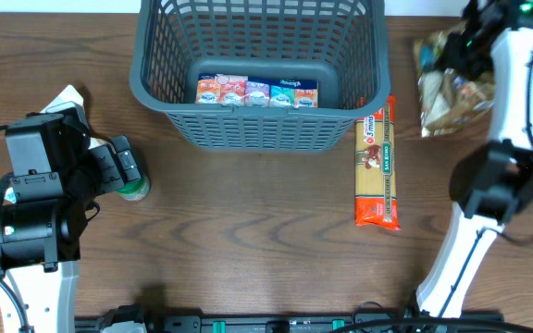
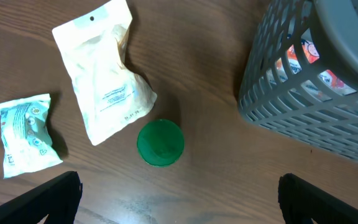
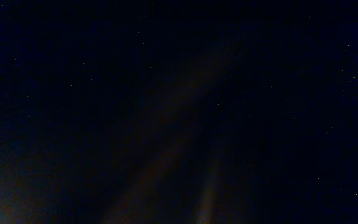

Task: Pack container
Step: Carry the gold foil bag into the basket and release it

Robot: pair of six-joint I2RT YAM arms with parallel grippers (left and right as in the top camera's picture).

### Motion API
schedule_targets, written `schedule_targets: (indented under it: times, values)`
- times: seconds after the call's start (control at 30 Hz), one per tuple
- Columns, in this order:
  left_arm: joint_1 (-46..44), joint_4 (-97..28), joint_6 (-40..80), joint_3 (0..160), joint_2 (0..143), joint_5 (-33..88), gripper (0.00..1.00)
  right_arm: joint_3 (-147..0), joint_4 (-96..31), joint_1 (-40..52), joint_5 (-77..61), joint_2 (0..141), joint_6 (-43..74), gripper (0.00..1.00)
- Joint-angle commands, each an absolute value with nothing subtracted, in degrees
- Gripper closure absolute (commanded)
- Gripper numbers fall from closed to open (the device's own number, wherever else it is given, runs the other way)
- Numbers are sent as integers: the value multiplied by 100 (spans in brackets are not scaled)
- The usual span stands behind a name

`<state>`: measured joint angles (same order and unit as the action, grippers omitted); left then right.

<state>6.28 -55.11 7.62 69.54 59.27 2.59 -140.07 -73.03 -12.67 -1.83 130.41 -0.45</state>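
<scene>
Next, my right gripper lets go of the gold foil bag in the basket, over the cartons (image 1: 280, 83) toward the side with the spaghetti pack. The bag is now held in that gripper.
The dark grey slotted basket (image 1: 257, 120) stands at the back centre and holds a row of small colourful cartons (image 1: 257, 92); it also shows in the left wrist view (image 2: 303, 93). My left gripper (image 2: 179, 199) is open and empty, above the table just short of a green-lidded jar (image 2: 160, 142), which also shows overhead (image 1: 134, 188). A white pouch (image 2: 101, 81) and a small blue-white packet (image 2: 23, 134) lie beyond the jar. My right gripper (image 1: 461, 42) is shut on a gold foil bag (image 1: 447, 88) at the far right. The right wrist view is almost black, so the jaws do not show.
An orange spaghetti pack (image 1: 378, 166) lies lengthwise right of the basket. The right arm (image 1: 498, 185) stretches along the right side of the table. The left arm's body (image 1: 35, 203) covers the table's left edge.
</scene>
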Motion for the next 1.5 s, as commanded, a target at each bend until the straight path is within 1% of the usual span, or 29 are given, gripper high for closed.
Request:
schedule_targets:
  times: [0.0,0.07,0.23,0.43,0.53,0.6,0.77,0.97,1.17,1.2,1.23,1.27,1.3,1.33,1.4,1.47]
  values:
    - [652,-5505,714,7048,5948,233,2,-14197,-7129,-1087,-244,11723,-75,99]
    - [652,-5505,714,7048,5948,233,2,-14197,-7008,-917,-248,11395,-322,99]
    - [652,-5505,714,7048,5948,233,2,-14197,-6724,-89,-432,10774,-1498,99]
    - [652,-5505,714,7048,5948,235,2,-14195,-6580,1424,-456,10683,-3999,99]
    - [652,-5507,714,7048,5948,235,2,-14195,-6484,2010,-454,10816,-4571,99]
    - [652,-5529,714,7048,5948,235,2,-14195,-6353,2318,-456,10986,-4637,99]
    - [652,-5634,714,7048,5948,235,2,-14195,-6351,2687,-502,11548,-4637,99]
    - [652,-5673,714,7048,5948,235,2,-14195,-6632,2733,-1007,12449,-4593,99]
    - [652,-5673,714,7048,5948,235,2,-14195,-6928,2718,-1055,13176,-4438,99]
    - [652,-5673,714,7048,5948,233,2,-14195,-7006,2718,-1055,13273,-4418,94]
    - [652,-5675,714,7048,5948,235,1,-14195,-7054,2720,-1052,13334,-4414,80]
    - [652,-5675,714,7048,5948,235,2,-14195,-7096,2720,-1052,13371,-4366,62]
    - [652,-5673,714,7048,5948,235,2,-14195,-7126,2718,-1052,13397,-4287,48]
    - [652,-5673,714,7048,5948,235,2,-14195,-7159,2718,-1052,13397,-4244,39]
    - [652,-5673,714,7048,5948,235,2,-14199,-7157,2711,-1050,13338,-4202,26]
    - [652,-5673,714,7048,5948,235,2,-14234,-7159,2700,-1035,13203,-4202,3]
